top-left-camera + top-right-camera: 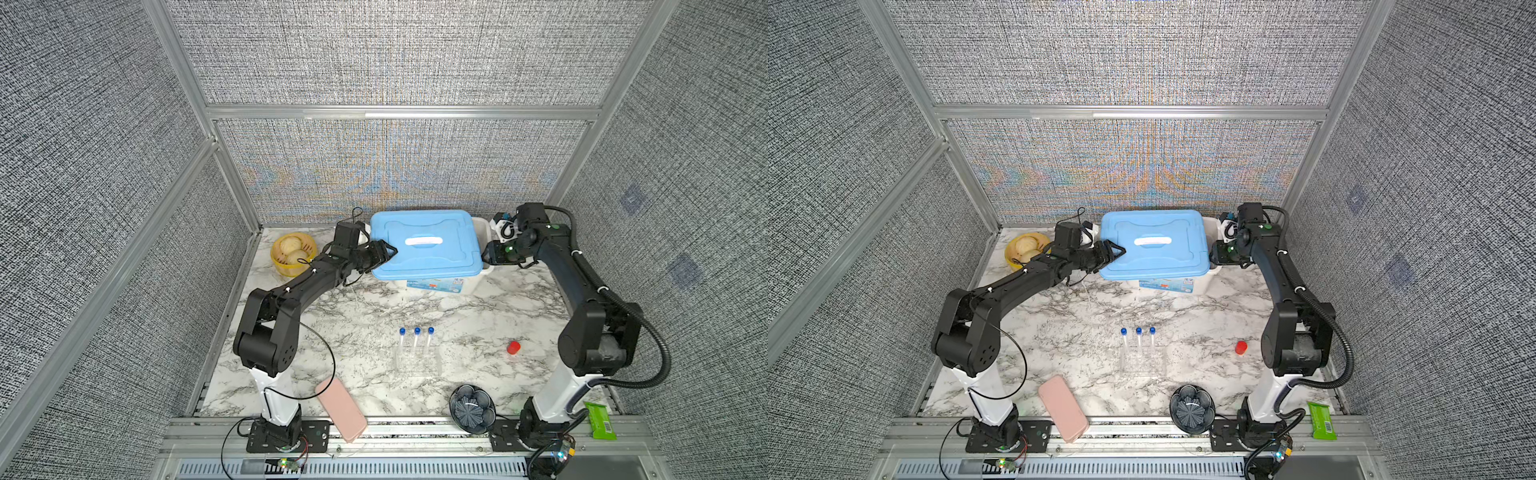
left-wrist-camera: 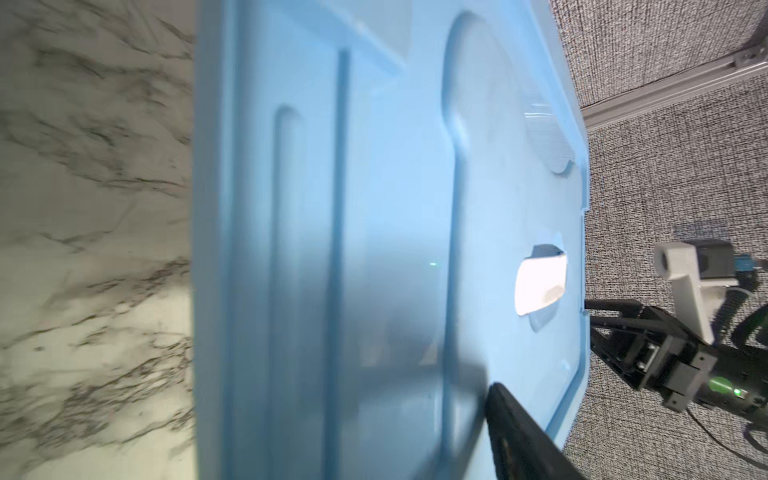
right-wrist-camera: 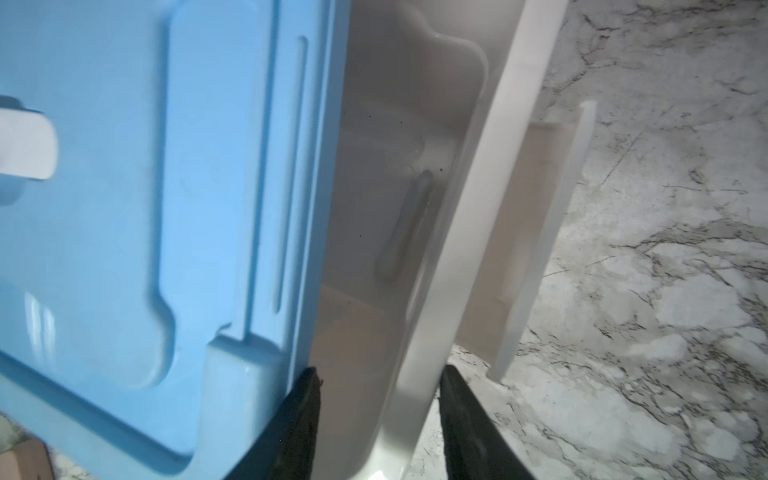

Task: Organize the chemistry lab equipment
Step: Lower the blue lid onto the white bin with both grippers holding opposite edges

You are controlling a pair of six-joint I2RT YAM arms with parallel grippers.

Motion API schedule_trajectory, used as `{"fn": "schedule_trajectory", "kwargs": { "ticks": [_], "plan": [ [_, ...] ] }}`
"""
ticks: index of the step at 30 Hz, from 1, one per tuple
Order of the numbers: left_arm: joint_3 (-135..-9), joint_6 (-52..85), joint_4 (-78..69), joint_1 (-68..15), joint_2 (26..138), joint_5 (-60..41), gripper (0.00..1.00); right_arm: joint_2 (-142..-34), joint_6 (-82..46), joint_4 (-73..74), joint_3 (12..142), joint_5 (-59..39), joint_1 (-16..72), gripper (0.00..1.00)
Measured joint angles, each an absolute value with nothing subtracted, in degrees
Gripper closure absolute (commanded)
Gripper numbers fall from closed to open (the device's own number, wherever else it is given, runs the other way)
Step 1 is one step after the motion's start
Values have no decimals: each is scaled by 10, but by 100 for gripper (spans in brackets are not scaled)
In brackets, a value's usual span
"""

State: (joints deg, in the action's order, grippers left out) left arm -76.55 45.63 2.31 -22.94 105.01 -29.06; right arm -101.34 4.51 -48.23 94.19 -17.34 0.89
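My right gripper needs to take the lid's loose edge (image 1: 477, 251) to square the shifted blue lid, as it straddles the white bin's exposed side beside that lid.
Three clear tubes with blue caps (image 1: 417, 338) (image 1: 1138, 338) stand upright in a small clear rack (image 1: 417, 362) (image 1: 1142, 362) at mid-table, far from both grippers. At the back, a blue lid (image 1: 440, 259) (image 1: 1158, 259) lies shifted left on a white bin (image 1: 482, 227) (image 3: 469, 249). My left gripper (image 1: 388, 250) (image 1: 1118, 250) is shut on the lid's left edge. One finger (image 2: 519, 428) lies on top of the lid and the other is hidden beneath. My right gripper (image 1: 486, 257) (image 3: 380, 372) straddles the bin's exposed right wall, one finger inside, one outside.
A yellow steamer basket with buns (image 1: 293, 253) sits at the back left. A pink case (image 1: 340, 411) overhangs the front edge. A small red cylinder (image 1: 513, 348), a dark flower-shaped dish (image 1: 472, 408) and a green packet (image 1: 600, 419) lie on the right.
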Motion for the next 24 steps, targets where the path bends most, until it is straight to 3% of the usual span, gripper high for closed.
{"fn": "schedule_trajectory", "kwargs": {
  "ticks": [14,24],
  "plan": [
    [-788,416,120,-193,1034,-314,32,-1005,-13,-442,933,-206,3,49],
    [-896,383,181,-193,1099,-324,33,-1051,-48,-409,965,-185,-1,50]
  ]
}}
